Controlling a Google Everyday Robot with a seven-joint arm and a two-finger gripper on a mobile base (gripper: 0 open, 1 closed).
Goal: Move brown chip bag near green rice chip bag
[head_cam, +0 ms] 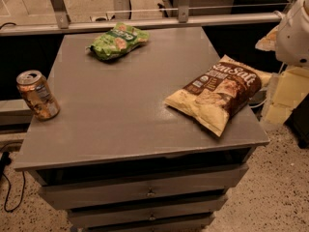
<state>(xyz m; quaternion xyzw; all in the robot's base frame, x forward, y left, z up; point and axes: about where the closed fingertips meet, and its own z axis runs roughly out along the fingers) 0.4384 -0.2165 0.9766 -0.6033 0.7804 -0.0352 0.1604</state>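
I should close next on the brown chip bag's right-hand part, the part nearest my right gripper.
The brown chip bag (219,92) lies flat on the right side of the grey table top (120,110), its lower corner close to the front right edge. It has a dark brown front with white "Sea Salt" lettering and pale tan ends. The green rice chip bag (117,40) lies at the back of the table, left of centre, well apart from the brown bag. My gripper (286,96) shows as pale yellow parts at the right edge of the view. It sits beyond the table's right side, below the white arm housing (295,30), and holds nothing that I can see.
An upright drink can (37,94) stands near the table's left edge. The table has drawers (145,190) below its front. A metal rail (145,22) runs behind the table. A dark cable (7,178) lies on the floor at the left.
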